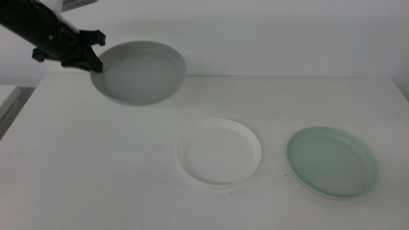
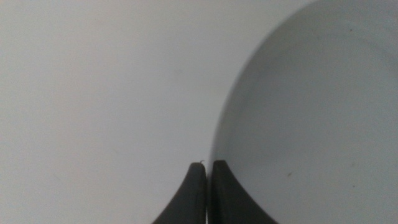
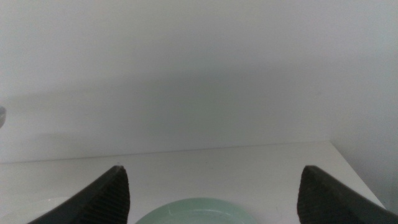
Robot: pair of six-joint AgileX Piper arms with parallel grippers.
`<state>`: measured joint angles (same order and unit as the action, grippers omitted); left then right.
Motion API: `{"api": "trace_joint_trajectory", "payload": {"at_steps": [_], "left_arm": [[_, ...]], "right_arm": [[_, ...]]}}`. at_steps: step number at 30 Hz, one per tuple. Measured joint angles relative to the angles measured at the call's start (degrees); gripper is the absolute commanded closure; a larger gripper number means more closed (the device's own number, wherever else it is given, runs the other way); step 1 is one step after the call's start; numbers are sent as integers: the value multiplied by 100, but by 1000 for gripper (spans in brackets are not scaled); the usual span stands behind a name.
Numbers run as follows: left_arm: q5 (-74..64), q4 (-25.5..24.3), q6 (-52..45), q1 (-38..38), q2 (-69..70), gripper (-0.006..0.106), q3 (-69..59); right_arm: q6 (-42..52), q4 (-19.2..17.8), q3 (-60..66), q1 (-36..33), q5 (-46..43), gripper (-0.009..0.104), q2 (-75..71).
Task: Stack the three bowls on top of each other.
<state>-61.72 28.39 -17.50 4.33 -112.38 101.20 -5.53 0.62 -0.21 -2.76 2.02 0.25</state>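
Next, I let go of the grey plate with my left gripper on the white plate (image 1: 218, 151) at the middle of the table. The grey plate is tilted in the air over the table.
My left gripper (image 1: 94, 62) is shut on the rim of the grey plate (image 1: 139, 71) and holds it tilted in the air over the far left of the table. In the left wrist view the grey plate (image 2: 311, 118) fills one side, its rim pinched between my jaws (image 2: 208, 167). The white plate (image 1: 218, 152) lies flat at the table's middle. The pale mint green plate (image 1: 331, 161) lies to its right. My right gripper (image 3: 214, 186) is out of the middle view; its jaws stand wide open, well short of the green plate.
The white table (image 1: 96, 172) ends at a white wall behind. Its left edge (image 1: 19, 108) drops off beside a lower pale surface.
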Motion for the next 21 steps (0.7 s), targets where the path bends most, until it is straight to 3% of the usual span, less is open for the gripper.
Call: {"api": "trace_joint_trajectory", "payload": {"at_steps": [7, 21], "left_arm": [[694, 51, 225, -877, 941, 102, -1720], [1309, 5, 692, -2132, 445, 102, -1926]], "right_arm": [[0, 0, 0, 0, 0, 2, 0], [0, 0, 0, 0, 0, 2, 0]]}}
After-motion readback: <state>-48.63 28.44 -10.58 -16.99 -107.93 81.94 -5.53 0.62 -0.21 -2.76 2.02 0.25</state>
